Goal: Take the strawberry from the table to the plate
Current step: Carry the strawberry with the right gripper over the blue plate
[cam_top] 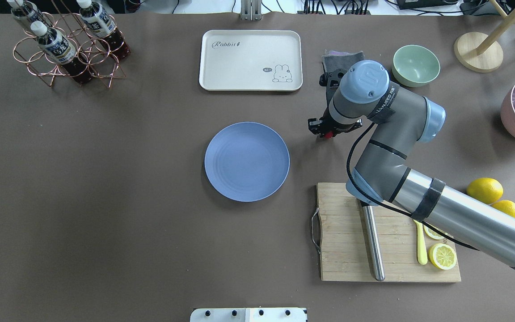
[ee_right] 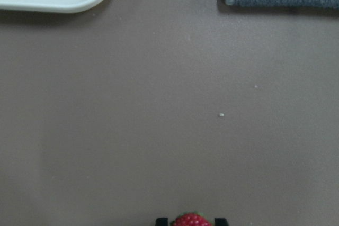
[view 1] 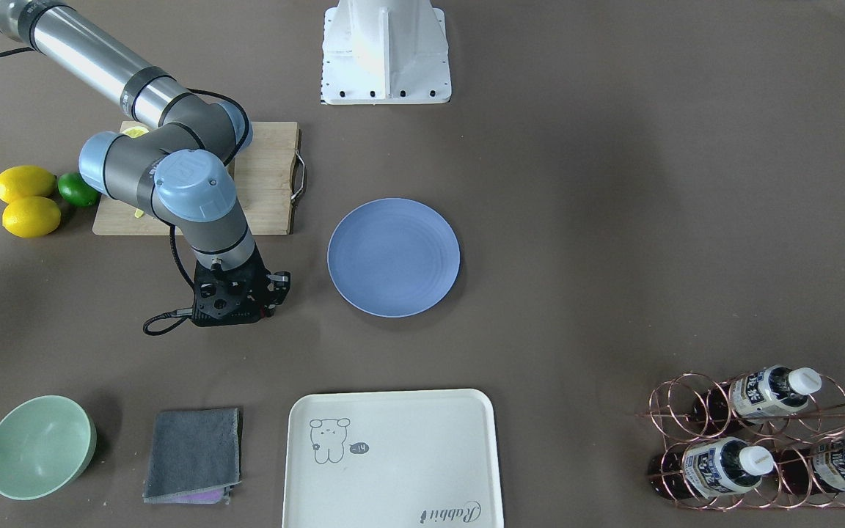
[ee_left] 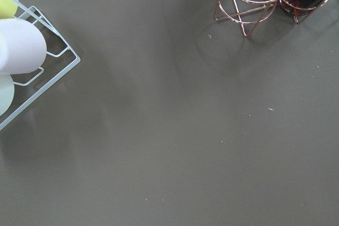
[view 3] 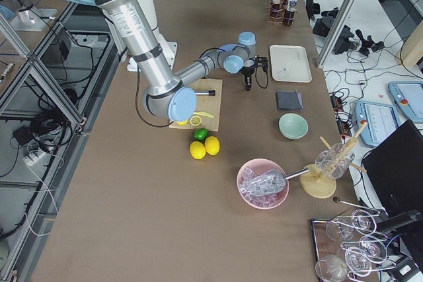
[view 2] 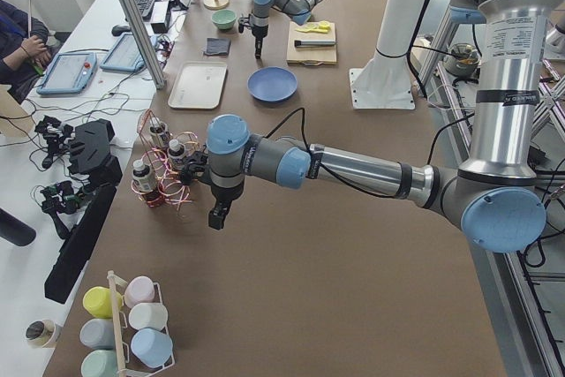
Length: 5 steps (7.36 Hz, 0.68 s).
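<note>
The strawberry will leave my right gripper on the middle of the empty blue plate (view 1: 388, 257).
The strawberry (ee_right: 190, 219) is a small red berry at the bottom edge of the right wrist view, held between two black fingertips (ee_right: 161, 220). My right gripper (ee_right: 190, 222) is shut on it. From overhead the strawberry (cam_top: 327, 134) shows as a red spot under the right gripper (cam_top: 327, 130), a short way right of the blue plate (cam_top: 246, 161). The plate (view 1: 393, 257) has nothing on it. Far from the plate, my left gripper (view 2: 216, 216) hangs over bare table (view 2: 291, 289) by the bottle rack; whether it is open or shut I cannot tell.
A cream tray (cam_top: 251, 60), a grey cloth (view 1: 194, 455) and a mint bowl (cam_top: 416, 65) lie beyond the right gripper. The cutting board (cam_top: 347, 241) with a lemon slice, and whole lemons (cam_top: 485, 190), sit near the right arm. A copper bottle rack (cam_top: 67, 49) stands far left.
</note>
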Tool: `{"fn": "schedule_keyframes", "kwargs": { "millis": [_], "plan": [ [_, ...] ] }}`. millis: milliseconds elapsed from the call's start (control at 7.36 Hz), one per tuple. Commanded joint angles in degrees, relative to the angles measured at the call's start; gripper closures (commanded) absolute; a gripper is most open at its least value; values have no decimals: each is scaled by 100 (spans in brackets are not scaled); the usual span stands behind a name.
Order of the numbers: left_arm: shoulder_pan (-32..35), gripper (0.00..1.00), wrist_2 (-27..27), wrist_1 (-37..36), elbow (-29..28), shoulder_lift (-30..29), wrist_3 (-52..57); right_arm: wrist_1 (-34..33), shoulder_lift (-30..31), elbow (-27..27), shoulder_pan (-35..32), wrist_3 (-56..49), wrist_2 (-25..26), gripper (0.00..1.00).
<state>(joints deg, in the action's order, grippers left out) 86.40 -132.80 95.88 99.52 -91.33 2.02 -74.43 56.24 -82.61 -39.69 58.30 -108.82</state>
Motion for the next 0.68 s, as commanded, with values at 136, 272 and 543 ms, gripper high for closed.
{"fn": "schedule_keyframes", "kwargs": {
  "millis": [136, 272, 543],
  "plan": [
    [9, 2, 0, 1, -3, 28, 9, -886, -200, -834, 66, 476, -60, 100],
    [9, 2, 0, -7, -3, 28, 9, -889, -445, -836, 345, 1107, -17, 100],
    [44, 2, 0, -16, -3, 54, 9, -898, -973, -774, 933, 2172, 402, 100]
  ]
}}
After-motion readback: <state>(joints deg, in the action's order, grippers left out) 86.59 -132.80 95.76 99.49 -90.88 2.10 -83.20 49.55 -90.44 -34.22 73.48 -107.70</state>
